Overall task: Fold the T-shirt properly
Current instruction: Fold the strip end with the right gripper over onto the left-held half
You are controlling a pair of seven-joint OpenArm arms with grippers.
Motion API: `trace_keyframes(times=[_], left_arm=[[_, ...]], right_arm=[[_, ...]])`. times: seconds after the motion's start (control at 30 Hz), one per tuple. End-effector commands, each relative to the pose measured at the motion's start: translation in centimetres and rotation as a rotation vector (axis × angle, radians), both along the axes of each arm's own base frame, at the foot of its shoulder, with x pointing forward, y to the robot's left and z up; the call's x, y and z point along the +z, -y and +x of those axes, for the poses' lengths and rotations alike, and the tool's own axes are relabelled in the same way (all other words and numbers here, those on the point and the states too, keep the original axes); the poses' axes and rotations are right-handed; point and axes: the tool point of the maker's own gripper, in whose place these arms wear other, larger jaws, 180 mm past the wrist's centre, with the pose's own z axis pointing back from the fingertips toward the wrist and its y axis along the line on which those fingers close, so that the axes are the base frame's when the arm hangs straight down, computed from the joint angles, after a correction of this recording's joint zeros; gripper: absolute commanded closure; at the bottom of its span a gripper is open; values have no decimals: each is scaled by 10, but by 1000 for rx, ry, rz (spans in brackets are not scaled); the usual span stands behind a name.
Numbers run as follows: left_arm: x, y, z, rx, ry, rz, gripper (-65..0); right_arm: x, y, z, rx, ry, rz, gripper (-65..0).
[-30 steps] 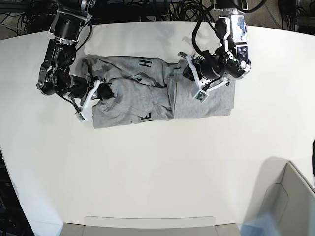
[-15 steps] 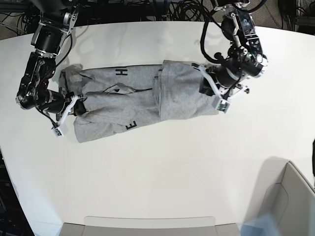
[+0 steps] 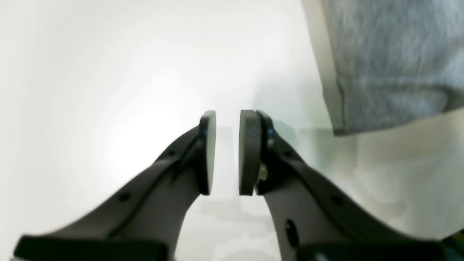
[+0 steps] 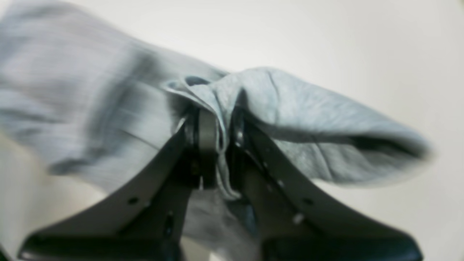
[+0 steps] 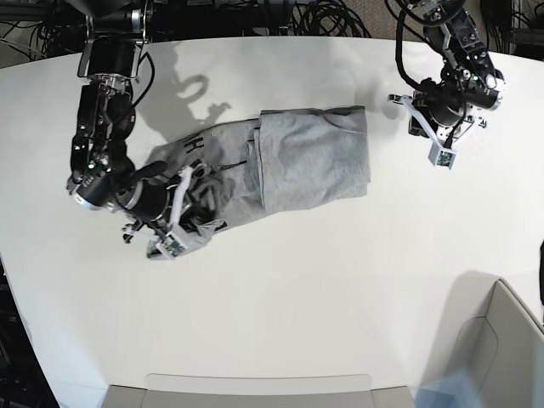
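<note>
Next, I let go of the bunched fold with my right gripper on the flatter folded panel (image 5: 336, 160), near the T-shirt's edge beside my left gripper.
The heather-grey T-shirt (image 5: 297, 161) lies slanted across the middle of the white table (image 5: 280, 289). It is bunched at its lower left, with a flatter folded panel at its upper right. My right gripper (image 5: 174, 217) is shut on a fold of the shirt (image 4: 290, 108) at the bunched end, with cloth pinched between the pads in the right wrist view (image 4: 221, 145). My left gripper (image 5: 422, 129) is off the shirt, to its right over bare table. In the left wrist view it (image 3: 227, 119) is slightly open and empty, and a shirt corner (image 3: 391, 54) lies beyond it.
A grey bin (image 5: 501, 340) stands at the front right corner. A grey tray edge (image 5: 255, 387) runs along the front. Black cables (image 5: 280, 17) lie behind the table's back edge.
My left gripper has let go of the shirt's right edge and moved right and back. My right gripper has pulled the left end toward the middle and front, so the shirt lies slanted.
</note>
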Motion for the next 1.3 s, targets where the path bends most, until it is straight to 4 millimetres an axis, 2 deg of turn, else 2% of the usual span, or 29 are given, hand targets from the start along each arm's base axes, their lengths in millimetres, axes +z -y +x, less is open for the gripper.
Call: trace_keyframes(times=[0.0,0.07,0.3,0.4,0.6,0.8,0.97,1.13,1.17,1.27], left_arm=[[9,-2,8,-4,40,8,-111],[9,-2,8,-4,39,7,-111],[8,-3,6,-4,31,10,-111],[7,-3,6,-3,31,8,-111],[3,-2,-1,-3,11,7,-111],[2,-2,-4,-3,6,6,-111],[1,-1,-4,-2,6,3,-111],[0,-1,-5,-2,2,2,-111],[0,-1,-5,-2,2,2,-111],[0,-1,-5,-2,0,3,-111]], right_arm=[[18,-11,6,10,51,20,0],[20,-34,-2,32,39,36,0],[7,-96,-36,86,-63,73,0],[8,-121,-46,107,-63,122,0],[16,-148,-48,116,-47,169,0],[9,-171,-37,111,-30,131,0],[-9,-195,-45,157,-28,56,0],[-30,-208,-45,152,-61,-1,0],[-33,-210,-45,150,-63,-11,-22],[-37,-216,-50,169,-56,-36,-161]])
